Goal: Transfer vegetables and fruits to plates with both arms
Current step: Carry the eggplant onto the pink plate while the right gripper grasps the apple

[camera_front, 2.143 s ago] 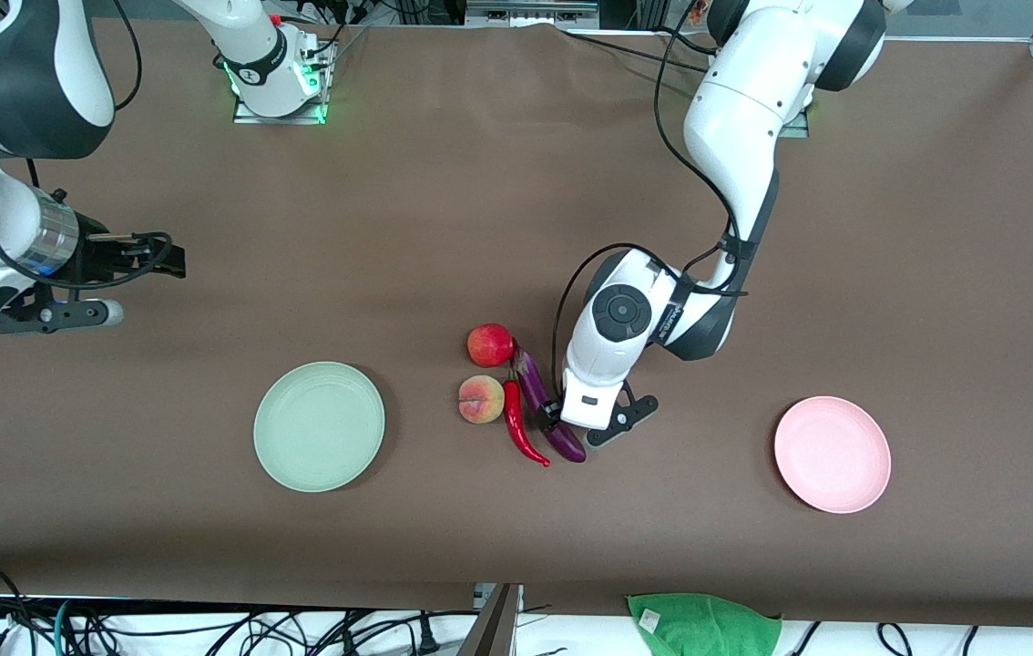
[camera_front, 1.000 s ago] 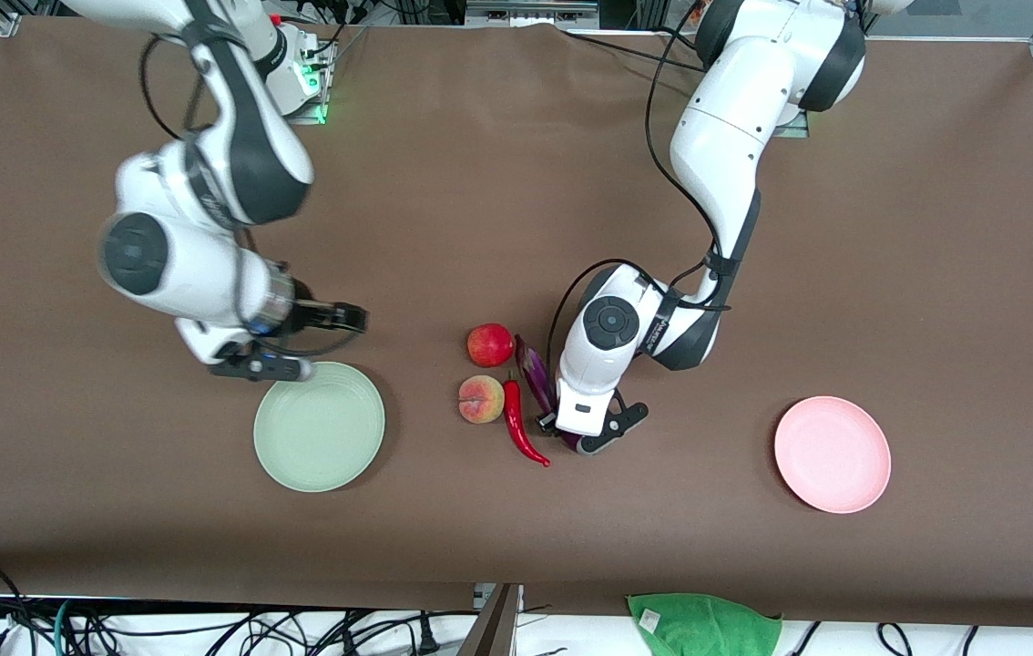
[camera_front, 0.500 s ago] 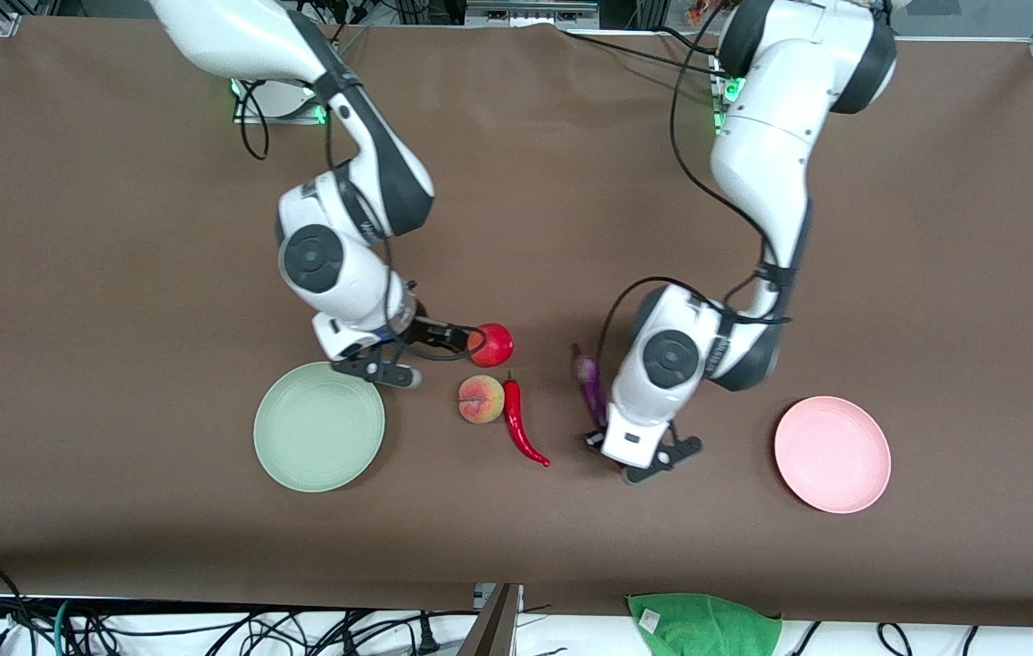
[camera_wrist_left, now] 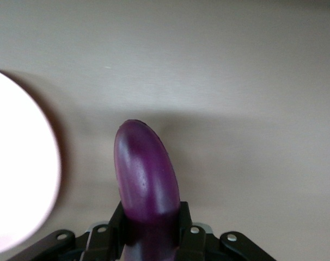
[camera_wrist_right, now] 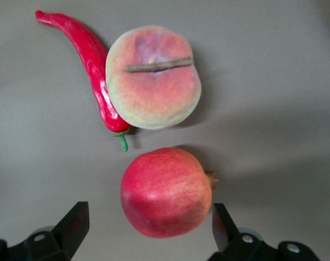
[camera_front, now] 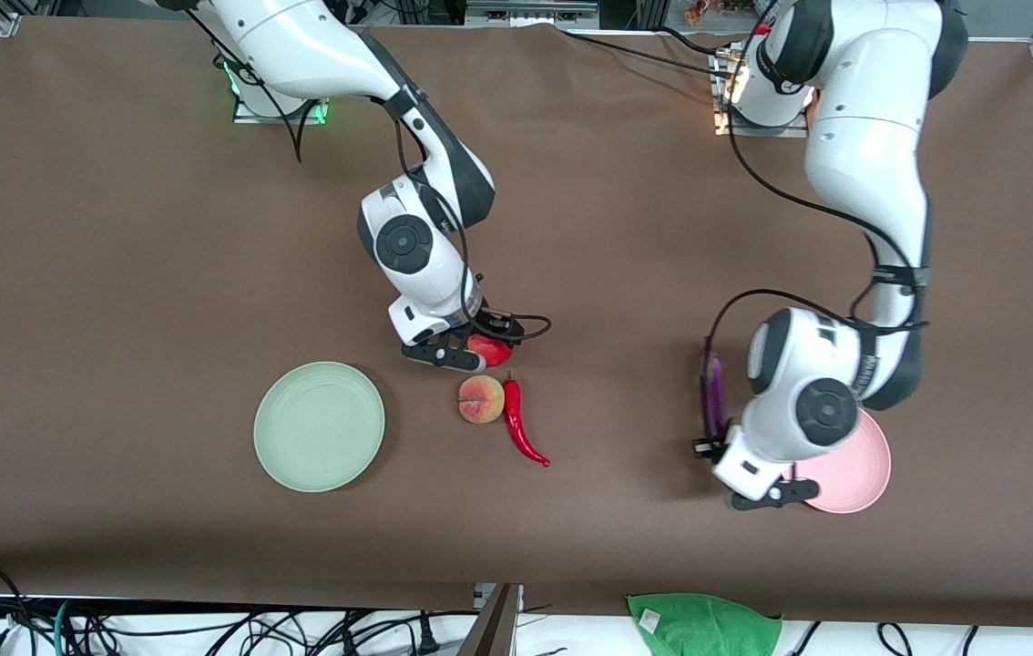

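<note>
My left gripper should release the purple eggplant on the pink plate (camera_front: 822,415), toward the plate's rim that faces the arm bases.
My left gripper (camera_front: 706,445) is shut on the purple eggplant (camera_front: 713,394) and holds it in the air beside the pink plate (camera_front: 863,465). In the left wrist view the eggplant (camera_wrist_left: 146,179) sticks out between the fingers, with the pink plate's rim (camera_wrist_left: 23,190) beside it. My right gripper (camera_front: 491,339) is open and down over the red pomegranate (camera_front: 491,351). In the right wrist view the pomegranate (camera_wrist_right: 166,191) lies between the two spread fingers (camera_wrist_right: 72,224), not touching them. The peach (camera_front: 481,399) and red chili (camera_front: 522,425) lie together on the table. The mint green plate (camera_front: 319,425) is bare.
A green cloth (camera_front: 704,622) hangs at the table's edge nearest the front camera. Cables lie below that edge. The arm bases stand along the farthest edge of the brown table (camera_front: 116,228).
My left gripper has carried the eggplant away from the other produce to beside the pink plate. My right arm has swung in from its end of the table and come down over the pomegranate.
</note>
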